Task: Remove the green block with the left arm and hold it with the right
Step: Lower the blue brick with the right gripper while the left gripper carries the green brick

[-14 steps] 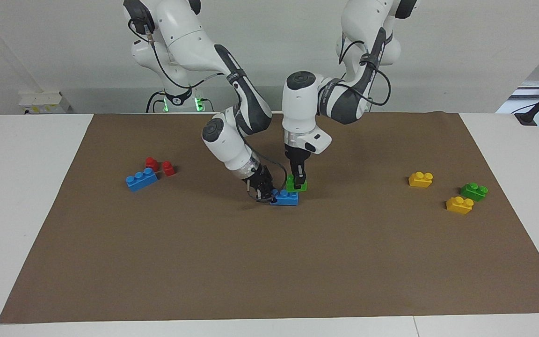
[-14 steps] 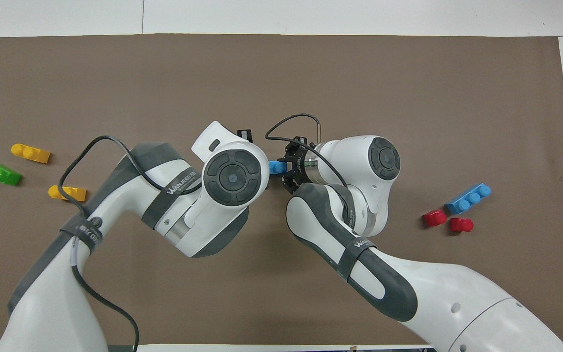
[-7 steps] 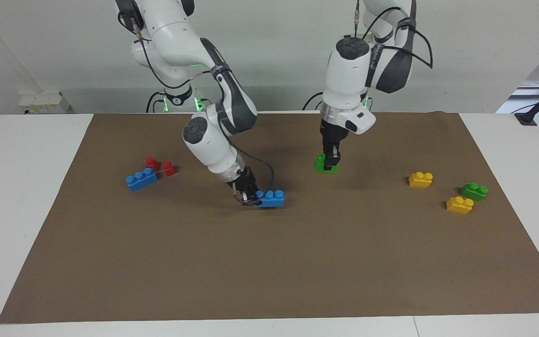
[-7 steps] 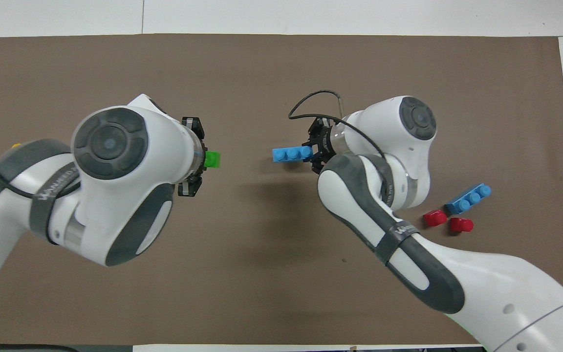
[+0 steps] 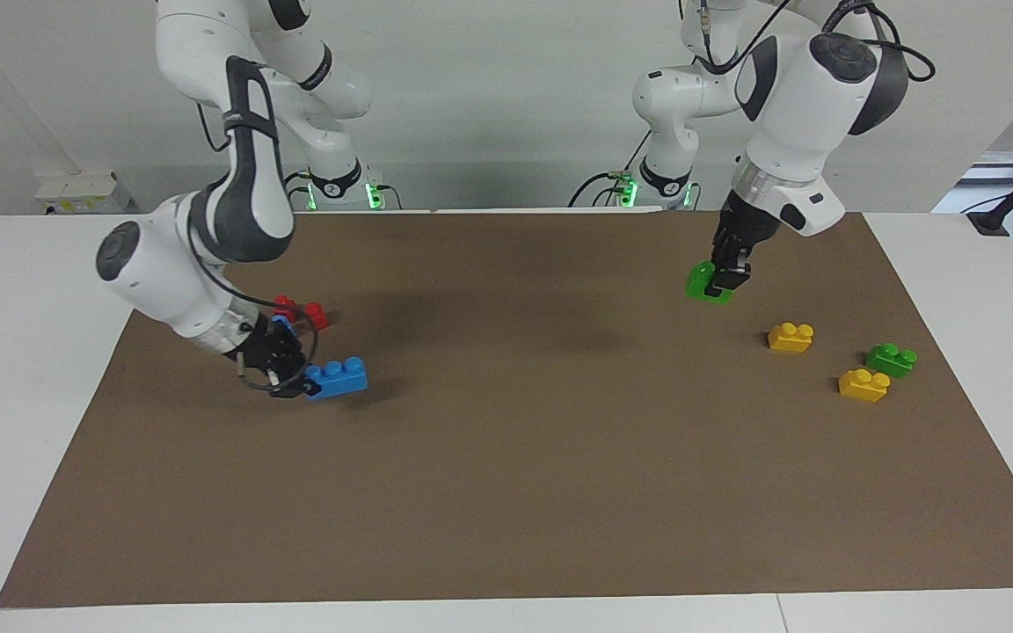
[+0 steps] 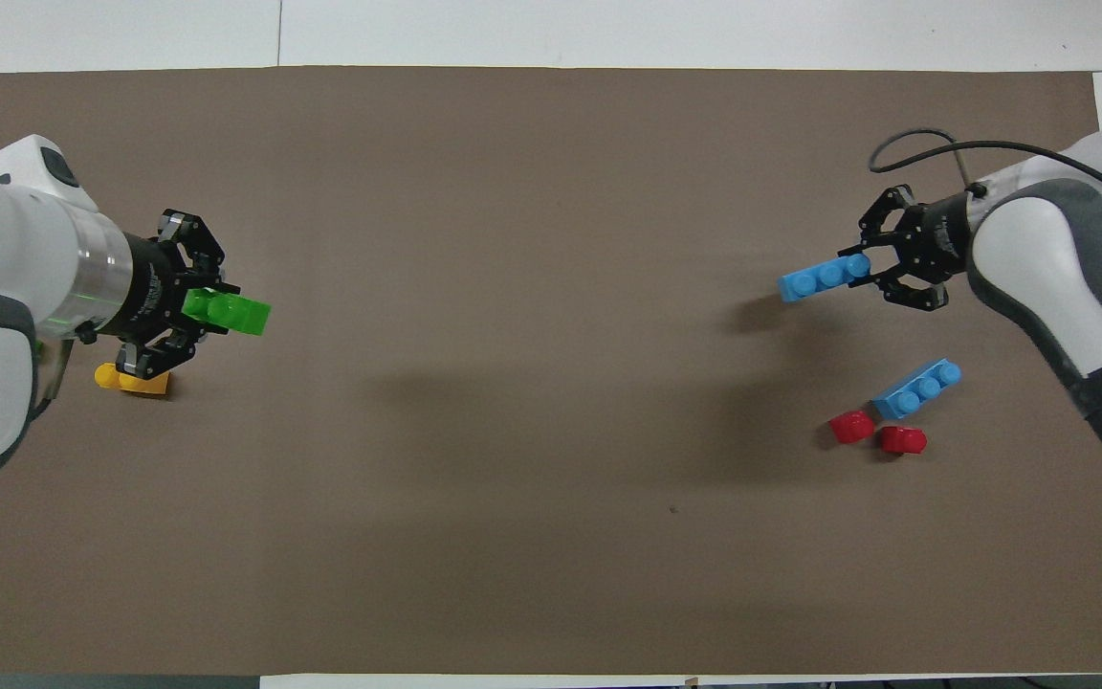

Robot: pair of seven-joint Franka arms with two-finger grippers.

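Note:
My left gripper's black fingers are above the brown mat, near the yellow bricks. It will let go of the green block on the brown mat (image 6: 161, 259) beneath them.
My left gripper (image 5: 723, 281) is shut on a bright green two-stud block (image 5: 702, 283) and holds it in the air over the mat toward the left arm's end. It also shows in the overhead view (image 6: 195, 310), with the green block (image 6: 233, 313) sticking out of it. My right gripper (image 5: 288, 376) is shut on one end of a blue three-stud brick (image 5: 338, 378), low over the mat toward the right arm's end. The overhead view shows that gripper (image 6: 881, 268) and the blue brick (image 6: 821, 277) too. The two held bricks are far apart.
A second green block (image 5: 891, 359) and two yellow bricks (image 5: 790, 337) (image 5: 863, 384) lie on the brown mat (image 5: 506, 492) at the left arm's end. A second blue brick (image 6: 916, 389) and two red pieces (image 6: 850, 427) (image 6: 903, 440) lie at the right arm's end.
The green block has come off the blue brick. My left gripper carried it up and toward the left arm's end; my right gripper carried the blue brick toward the right arm's end.

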